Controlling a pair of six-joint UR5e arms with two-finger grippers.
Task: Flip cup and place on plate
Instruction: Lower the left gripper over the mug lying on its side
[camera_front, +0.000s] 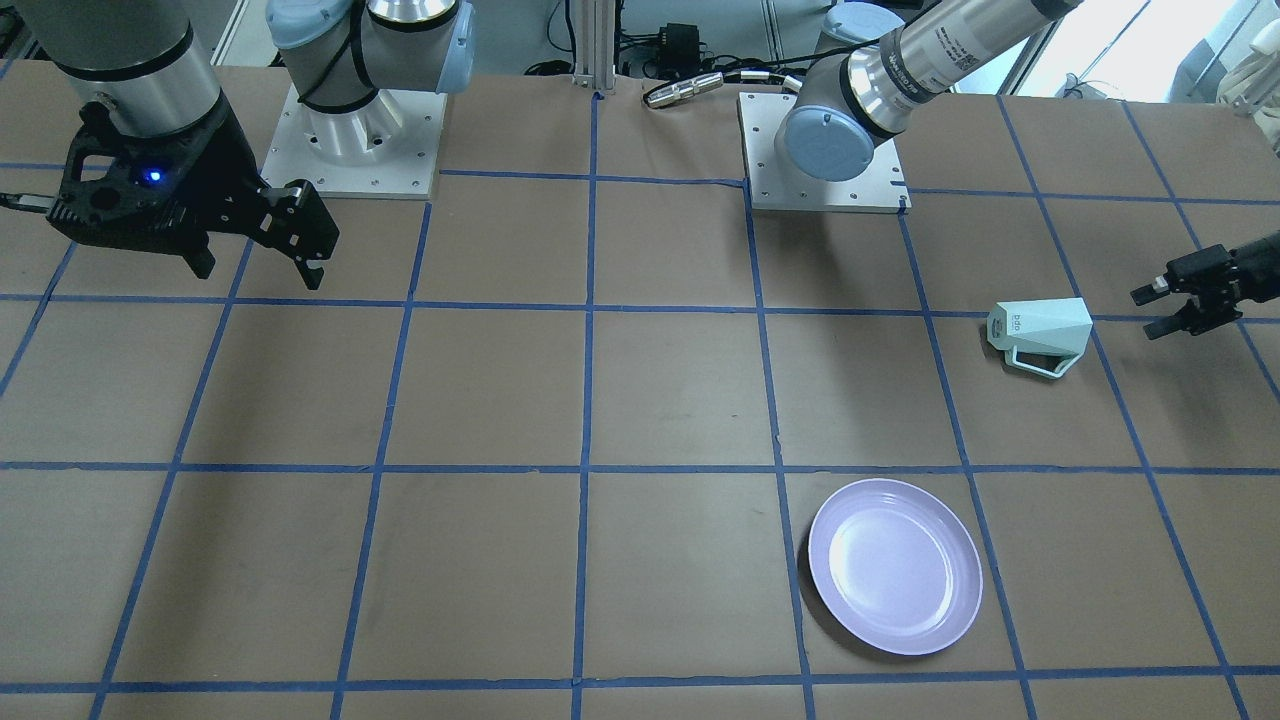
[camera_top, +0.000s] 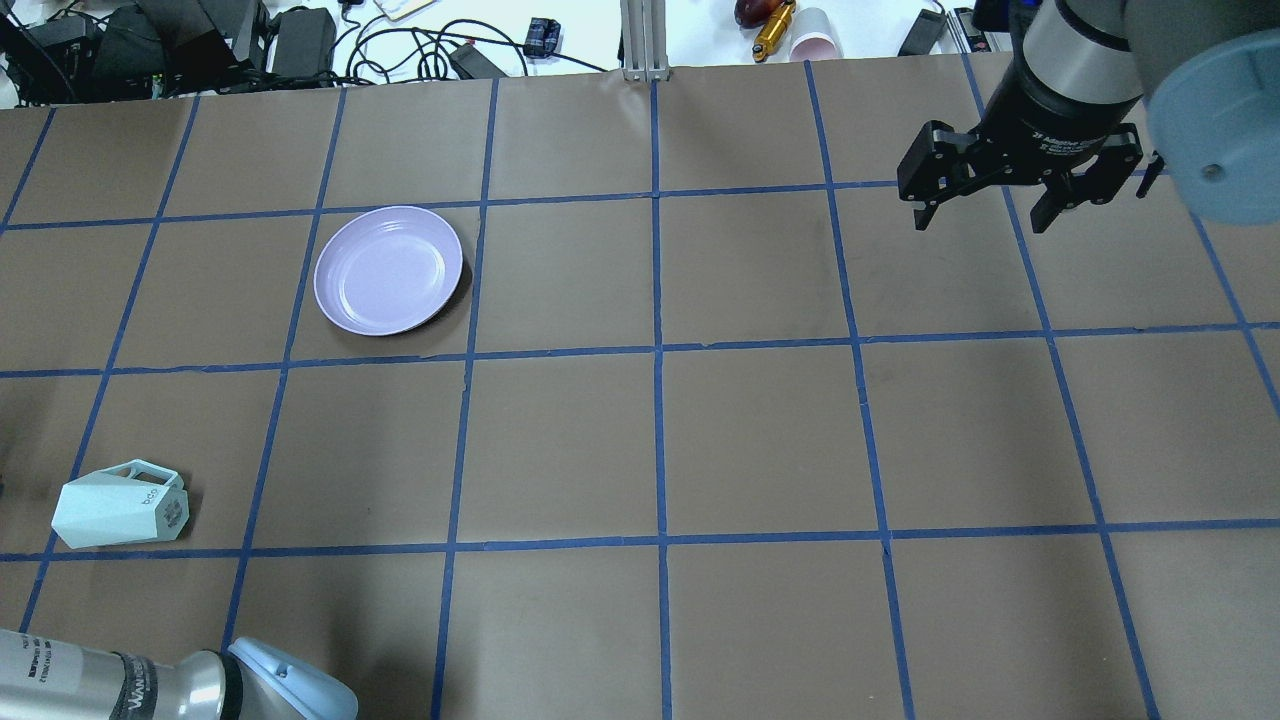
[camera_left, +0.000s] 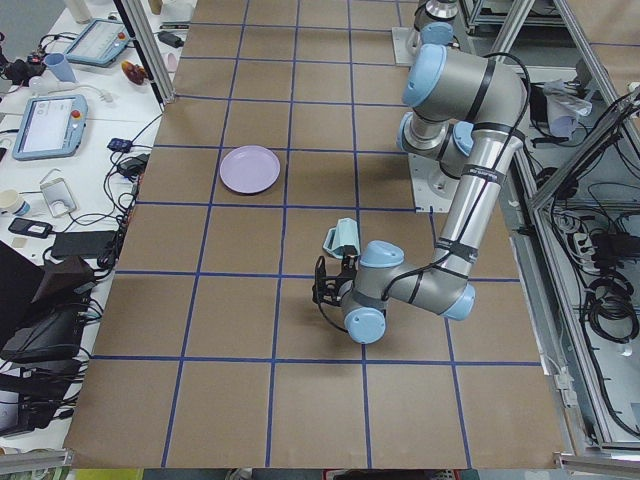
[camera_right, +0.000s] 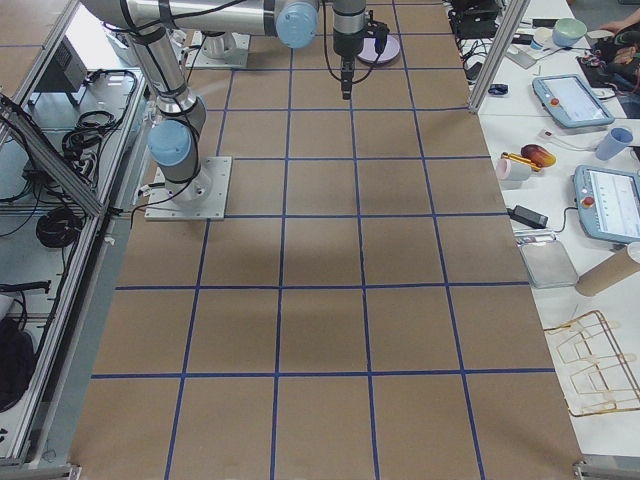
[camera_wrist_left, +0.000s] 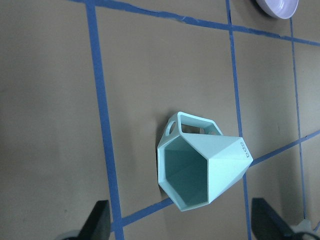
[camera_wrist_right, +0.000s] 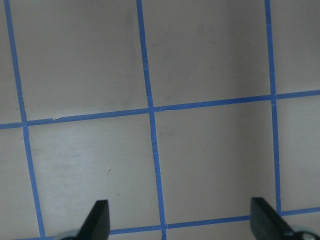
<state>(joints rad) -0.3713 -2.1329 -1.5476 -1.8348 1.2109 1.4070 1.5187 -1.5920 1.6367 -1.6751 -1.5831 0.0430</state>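
I will next close my left gripper on the mint-green cup's upper side (camera_front: 1065, 313) (camera_wrist_left: 219, 175) beside its opening, with one finger inside the cup.
The mint-green cup (camera_front: 1040, 328) lies on its side on the table, handle away from the robot, base with dark lettering toward the table's middle. It also shows in the overhead view (camera_top: 120, 510). In the left wrist view its open mouth (camera_wrist_left: 192, 172) faces my left gripper (camera_wrist_left: 182, 226), which is open and empty just short of it. That gripper enters the front view from the right edge (camera_front: 1146, 314). The lavender plate (camera_front: 895, 565) lies empty, further out (camera_top: 388, 270). My right gripper (camera_top: 979, 224) is open and empty, high over the left side (camera_front: 260, 275) of the table.
Brown paper with a blue tape grid (camera_top: 658, 350) covers the table. The two arm bases (camera_front: 350, 140) stand on white mounts at the robot's edge. Cables and small devices (camera_top: 300, 35) lie beyond the far edge. The right wrist view shows only bare paper (camera_wrist_right: 200, 65).
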